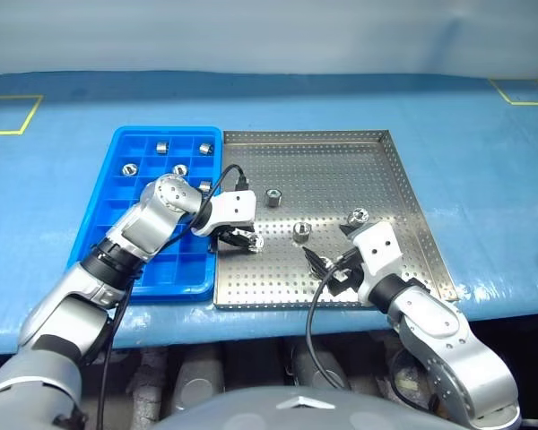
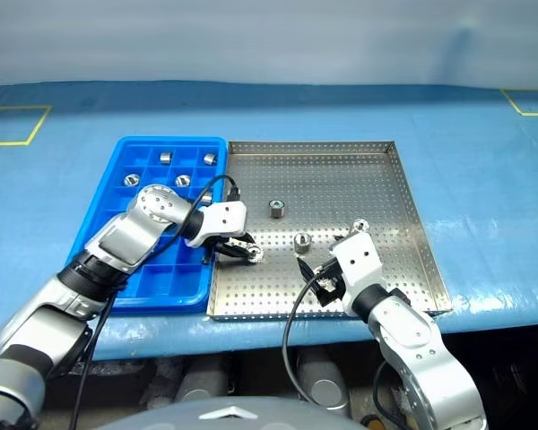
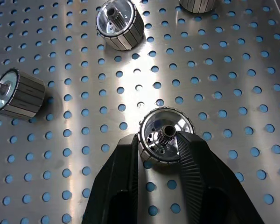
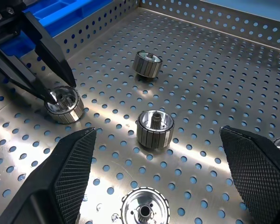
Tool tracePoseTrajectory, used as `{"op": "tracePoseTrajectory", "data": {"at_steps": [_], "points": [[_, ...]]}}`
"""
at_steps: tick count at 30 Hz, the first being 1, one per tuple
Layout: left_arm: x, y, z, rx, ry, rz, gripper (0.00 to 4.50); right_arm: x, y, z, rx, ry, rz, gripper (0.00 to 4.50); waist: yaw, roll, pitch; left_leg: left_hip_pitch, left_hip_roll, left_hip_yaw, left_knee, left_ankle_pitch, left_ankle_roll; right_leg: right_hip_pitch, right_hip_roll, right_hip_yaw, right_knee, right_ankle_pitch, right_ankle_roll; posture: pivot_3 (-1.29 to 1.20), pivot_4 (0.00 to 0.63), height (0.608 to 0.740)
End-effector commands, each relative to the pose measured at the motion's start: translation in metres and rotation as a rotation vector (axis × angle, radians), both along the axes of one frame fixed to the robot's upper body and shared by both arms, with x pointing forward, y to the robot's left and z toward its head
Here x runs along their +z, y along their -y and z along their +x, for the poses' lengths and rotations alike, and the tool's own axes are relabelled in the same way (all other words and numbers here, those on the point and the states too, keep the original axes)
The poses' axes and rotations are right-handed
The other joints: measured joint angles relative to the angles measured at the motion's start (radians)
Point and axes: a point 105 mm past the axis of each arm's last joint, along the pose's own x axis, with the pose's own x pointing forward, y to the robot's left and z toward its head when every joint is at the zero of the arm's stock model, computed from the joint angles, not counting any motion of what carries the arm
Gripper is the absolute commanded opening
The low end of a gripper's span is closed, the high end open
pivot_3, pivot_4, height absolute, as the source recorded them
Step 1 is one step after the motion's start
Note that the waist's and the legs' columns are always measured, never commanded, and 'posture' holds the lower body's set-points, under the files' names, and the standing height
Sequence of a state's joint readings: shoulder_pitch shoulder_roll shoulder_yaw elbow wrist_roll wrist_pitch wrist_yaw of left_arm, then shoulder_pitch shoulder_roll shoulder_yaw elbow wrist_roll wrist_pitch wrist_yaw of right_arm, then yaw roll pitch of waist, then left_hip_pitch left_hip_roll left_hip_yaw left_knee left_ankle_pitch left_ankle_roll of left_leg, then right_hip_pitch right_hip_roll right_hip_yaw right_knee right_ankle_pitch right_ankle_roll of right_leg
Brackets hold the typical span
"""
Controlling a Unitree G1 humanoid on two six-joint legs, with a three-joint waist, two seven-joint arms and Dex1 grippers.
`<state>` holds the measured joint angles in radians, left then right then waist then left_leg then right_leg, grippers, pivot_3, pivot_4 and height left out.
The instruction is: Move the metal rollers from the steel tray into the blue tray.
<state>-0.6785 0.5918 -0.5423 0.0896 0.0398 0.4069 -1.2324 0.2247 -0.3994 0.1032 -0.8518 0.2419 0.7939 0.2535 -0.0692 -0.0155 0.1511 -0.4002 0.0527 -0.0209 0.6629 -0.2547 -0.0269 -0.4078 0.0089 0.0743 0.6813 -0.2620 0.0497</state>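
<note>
I see one fingertip of my left gripper over the top of the metal roller, so next I open and grip the roller by both outer sides (image 3: 191, 124) before lifting it.
The steel tray (image 1: 341, 157) lies on the blue table with the blue tray (image 1: 175, 269) against its left side. My left gripper (image 1: 248, 240) is closing on one of the metal rollers (image 3: 165, 140) near the steel tray's left edge, and the roller rests on the perforated floor. Two loose rollers (image 1: 273, 197) (image 1: 299, 232) stand mid-tray and a third (image 1: 359, 215) lies further right. My right gripper (image 4: 163, 186) hovers open over the tray's front part, above another roller (image 4: 144, 212). Several rollers (image 1: 180, 169) sit in the blue tray's far cells.
The blue-covered table carries yellow tape marks at its far left (image 1: 9, 115) and far right (image 1: 520, 90). Black cables (image 1: 318, 305) loop from both wrists over the trays' front rims. The table's front edge runs just below the trays.
</note>
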Motion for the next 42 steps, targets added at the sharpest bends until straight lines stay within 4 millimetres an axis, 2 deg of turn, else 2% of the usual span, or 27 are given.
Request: {"op": "tracePoseTrajectory", "data": {"at_steps": [1,3,6,11,26,29,33,37,40,42], "points": [[-0.002,0.002,-0.003,-0.005,-0.017,-0.005,1.29,0.01,-0.002,-0.001,0.005,0.05,0.009,4.5,0.0,0.0,0.0,0.0,0.0,0.0,0.0,0.0,0.0,0.0,0.0,0.0,0.0,0.0,0.0,-0.1,0.15,0.74],[0.004,0.004,-0.004,0.0,-0.024,-0.039,1.29,0.01,-0.002,-0.001,0.004,0.049,0.009,4.5,0.0,0.0,0.0,0.0,0.0,0.0,0.0,0.0,0.0,0.0,0.0,0.0,0.0,0.0,0.0,-0.1,0.15,0.74],[0.01,0.005,-0.002,0.015,-0.022,-0.066,1.96,0.009,-0.002,-0.001,0.003,0.045,0.009,4.5,0.0,0.0,0.0,-0.001,0.0,0.0,0.0,0.0,0.0,0.0,0.0,0.0,0.0,0.0,0.0,-0.1,0.15,0.74],[0.011,0.006,-0.001,0.007,-0.001,-0.058,3.59,0.008,-0.003,0.001,0.007,0.042,0.009,4.5,0.0,0.0,0.0,-0.001,0.0,0.0,0.0,0.0,0.0,-0.001,0.0,0.0,0.0,0.0,0.0,-0.08,0.15,0.74],[-0.013,0.015,-0.011,-0.094,-0.016,0.079,3.59,0.008,-0.005,0.002,0.002,0.048,0.023,4.5,-0.001,0.001,0.0,-0.001,0.0,0.0,0.0,0.0,0.0,0.0,0.0,0.0,0.0,0.0,0.0,-0.08,0.15,0.74],[-0.015,0.014,-0.012,-0.101,-0.026,0.095,3.03,0.009,-0.005,0.001,-0.005,0.05,0.025,4.5,-0.003,0.001,0.0,0.0,0.0,0.0,-0.001,0.0,0.0,-0.001,0.001,0.0,0.0,0.0,0.0,-0.08,0.15,0.74],[-0.016,0.014,-0.012,-0.103,-0.022,0.105,1.74,0.009,-0.004,0.002,-0.009,0.052,0.027,4.5,-0.005,0.001,0.0,0.0,0.0,0.0,-0.001,0.0,0.0,-0.001,0.001,0.0,0.0,0.0,0.0,-0.1,0.15,0.74],[-0.012,0.014,-0.01,-0.093,-0.012,0.089,1.71,0.01,-0.005,0.003,-0.007,0.052,0.03,4.5,-0.006,0.001,0.0,0.0,0.0,0.0,-0.001,0.0,0.0,-0.001,0.001,0.0,0.0,0.0,0.0,-0.09,0.15,0.74],[-0.002,0.018,-0.008,-0.077,0.007,0.038,1.71,0.01,-0.005,0.003,-0.006,0.052,0.03,4.5,-0.005,0.001,0.0,0.0,0.0,0.0,0.0,0.0,0.0,-0.001,0.001,0.0,0.0,0.0,0.0,-0.09,0.15,0.74],[0.021,0.028,-0.002,-0.03,0.028,-0.096,1.71,0.01,-0.005,0.003,-0.005,0.052,0.029,4.5,-0.005,0.0,0.0,-0.001,0.0,0.0,0.0,0.0,0.0,-0.001,0.001,0.0,0.0,0.0,0.0,-0.09,0.15,0.74]]}}
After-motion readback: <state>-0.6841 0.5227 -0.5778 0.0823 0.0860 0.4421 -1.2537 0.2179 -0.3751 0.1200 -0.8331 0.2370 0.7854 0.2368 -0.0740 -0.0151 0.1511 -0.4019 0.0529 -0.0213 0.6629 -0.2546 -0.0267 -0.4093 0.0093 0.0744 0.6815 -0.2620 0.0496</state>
